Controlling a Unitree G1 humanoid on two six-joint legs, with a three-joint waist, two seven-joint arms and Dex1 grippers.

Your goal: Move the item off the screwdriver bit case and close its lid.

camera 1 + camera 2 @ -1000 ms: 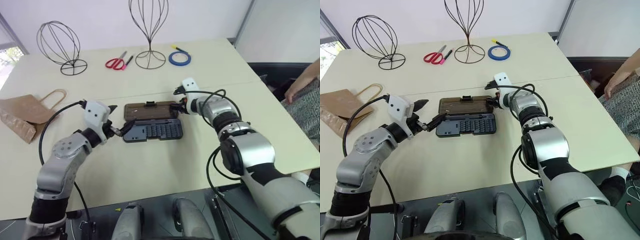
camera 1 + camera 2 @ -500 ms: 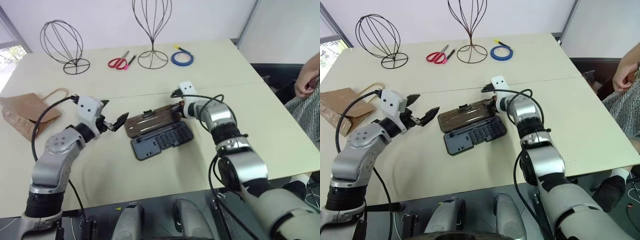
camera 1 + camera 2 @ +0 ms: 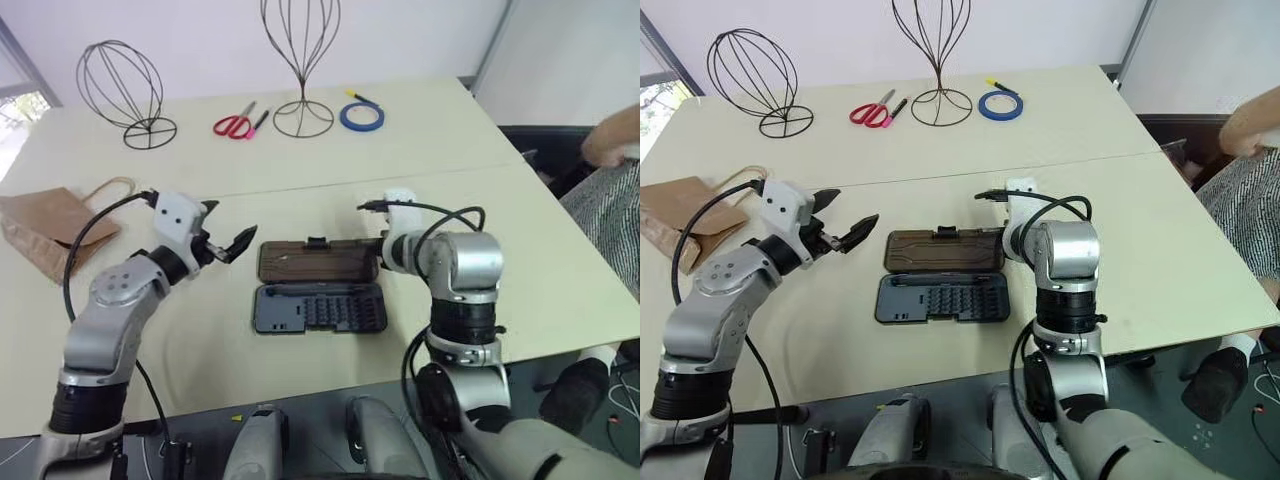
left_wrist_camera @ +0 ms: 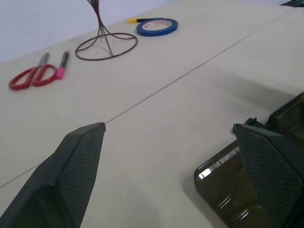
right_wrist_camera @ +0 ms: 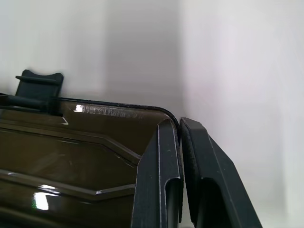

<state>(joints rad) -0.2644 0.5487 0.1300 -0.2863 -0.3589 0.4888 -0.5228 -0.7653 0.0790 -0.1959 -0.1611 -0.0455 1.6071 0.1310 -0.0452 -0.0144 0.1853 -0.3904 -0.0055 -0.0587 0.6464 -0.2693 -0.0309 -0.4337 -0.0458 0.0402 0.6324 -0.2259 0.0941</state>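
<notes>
Next, my right gripper opens from its pinch on the lid's short end and goes to the lid's far right corner [image 3: 352,240] before it swings the lid over.
The screwdriver bit case [image 3: 320,309] lies open and flat at mid table, its rows of bits showing. Its lid [image 3: 318,261], smoky brown with a black latch tab on the far edge, is folded back behind the tray. My right gripper [image 3: 381,257] is at the lid's right end, fingers [image 5: 161,180] shut on that end's edge by the corner. The left gripper [image 3: 226,229] hovers open just left of the case, touching nothing. The item, a crumpled brown paper bag [image 3: 45,232] with looped handles, lies at the table's far left, well clear of the case.
Two wire head-shaped stands [image 3: 127,88] [image 3: 300,70] rise at the back. Between and beside them lie red scissors [image 3: 232,126], a pink marker [image 3: 260,120] and a blue tape roll [image 3: 360,117]. A person's arm [image 3: 610,148] shows at the right edge.
The right gripper has pulled back toward me, and the case has come with it, swinging askew and then square again. The left gripper has drawn a little away from the case's left end.
</notes>
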